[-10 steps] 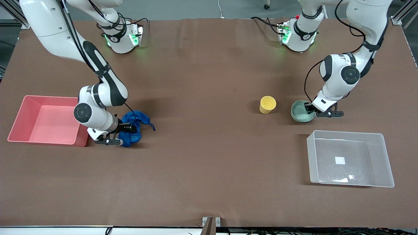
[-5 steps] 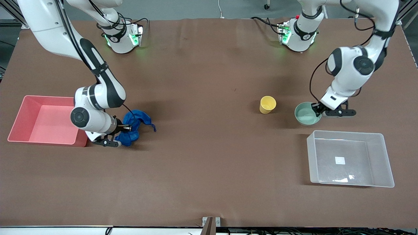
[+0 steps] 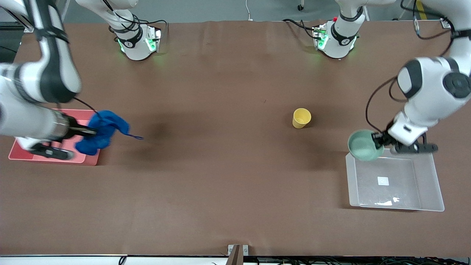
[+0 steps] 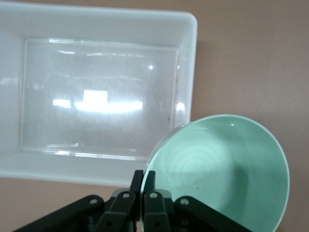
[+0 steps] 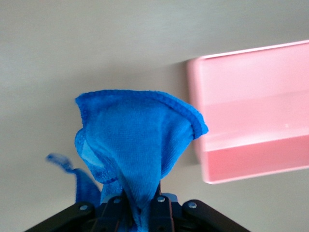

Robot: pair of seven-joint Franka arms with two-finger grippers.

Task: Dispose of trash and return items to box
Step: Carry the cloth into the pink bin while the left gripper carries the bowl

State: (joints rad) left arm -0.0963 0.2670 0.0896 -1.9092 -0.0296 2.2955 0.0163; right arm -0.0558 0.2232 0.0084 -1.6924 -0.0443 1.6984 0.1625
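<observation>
The blue rag, now held in the air beside the pink bin, will be let go by my right gripper in the pink bin's end [image 3: 80, 133] [image 5: 260, 121] that is nearest to the yellow cup.
My right gripper [image 3: 87, 131] is shut on the blue rag [image 3: 101, 132] and holds it in the air over the edge of the pink bin [image 3: 22, 154]; its thread trails out. In the right wrist view the rag [image 5: 140, 145] hangs from the jaws beside the pink bin [image 5: 251, 125]. My left gripper [image 3: 381, 140] is shut on the rim of the mint-green bowl [image 3: 362, 145], held tilted over the corner of the clear box [image 3: 427, 180]. The left wrist view shows the bowl [image 4: 227, 169] and the box [image 4: 188, 63]. The yellow cup [image 3: 301, 117] stands on the table.
The brown table [image 3: 228, 176] stretches between the two bins. The arm bases stand along the table's edge farthest from the front camera. A small bracket [image 3: 237, 254] sits at the table edge nearest to the front camera.
My right gripper lifted the rag off the table and carried it toward the pink bin. My left gripper lifted the bowl and moved it to the clear box's corner.
</observation>
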